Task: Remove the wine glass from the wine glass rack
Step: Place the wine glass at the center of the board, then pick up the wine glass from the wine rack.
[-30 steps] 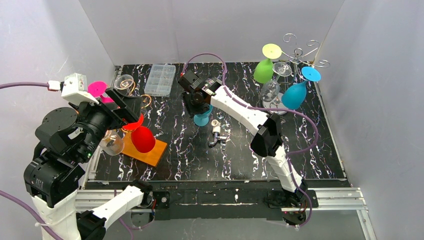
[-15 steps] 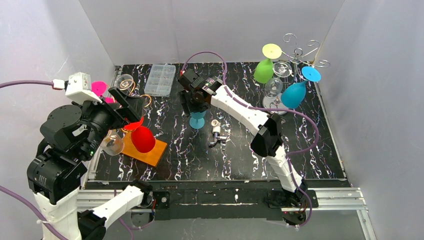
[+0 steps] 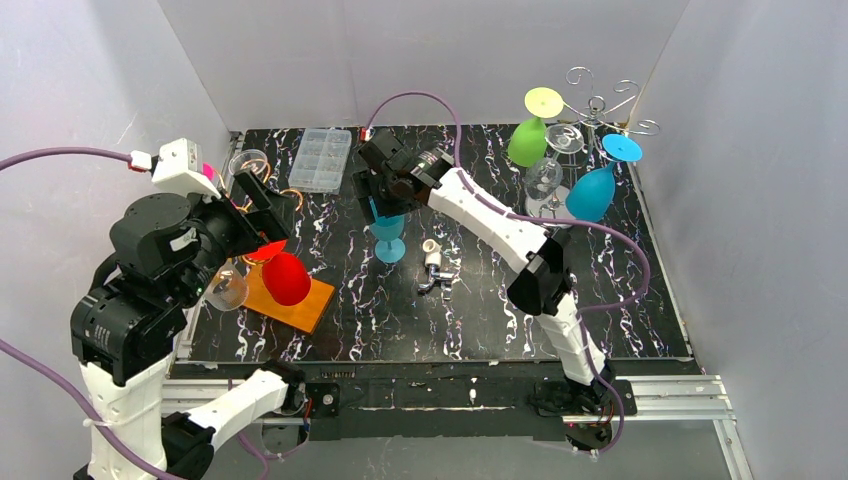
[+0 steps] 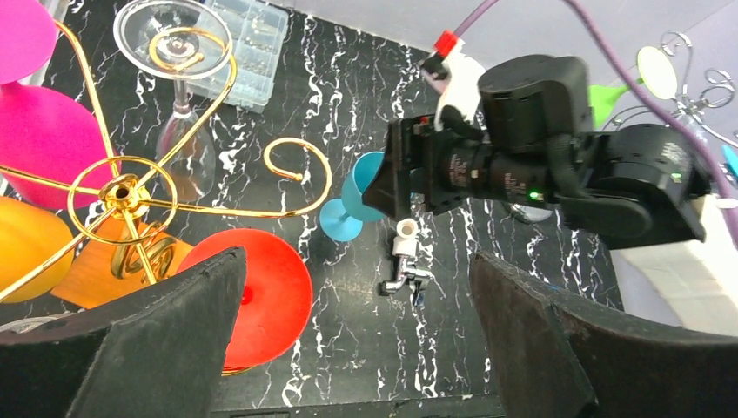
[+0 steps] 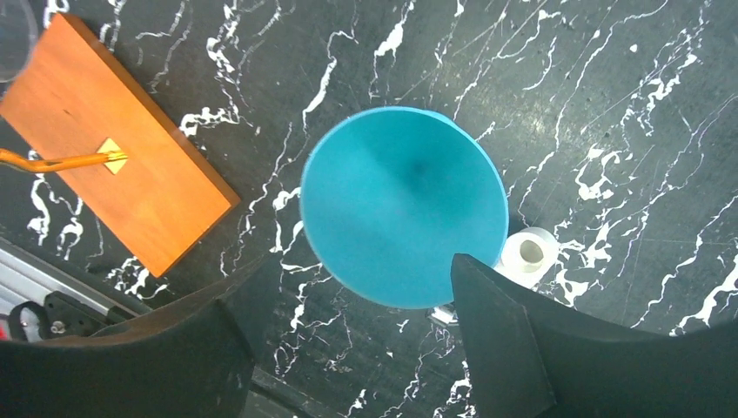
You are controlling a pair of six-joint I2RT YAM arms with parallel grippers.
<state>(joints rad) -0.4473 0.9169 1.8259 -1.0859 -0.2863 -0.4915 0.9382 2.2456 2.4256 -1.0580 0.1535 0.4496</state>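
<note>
Next, my right gripper goes to the red glass on the gold rack and closes on the edge of its flat base (image 3: 275, 247).
A teal wine glass (image 3: 388, 235) stands upright on the black marble table, free of any rack; it shows in the left wrist view (image 4: 357, 196), and from above in the right wrist view (image 5: 405, 205). My right gripper (image 3: 385, 190) is just above it, open and empty, with the glass's rim at the fingertips (image 5: 513, 340). My left gripper (image 3: 262, 205) is open and empty above the gold rack (image 4: 122, 187), which holds a red glass (image 4: 261, 296), a pink one (image 4: 43, 131), an orange one (image 4: 26, 244) and a clear one (image 4: 174, 39).
A silver rack (image 3: 597, 100) at the back right holds a green glass (image 3: 527, 140), a blue glass (image 3: 590, 190) and a clear glass (image 3: 545, 180). A clear plastic box (image 3: 320, 158) lies at the back. A small tap fitting (image 3: 433, 265) lies beside the teal glass.
The teal glass went from tilted under my right gripper to upright on the table, and the gripper has lifted above it. My left arm has moved right a little.
</note>
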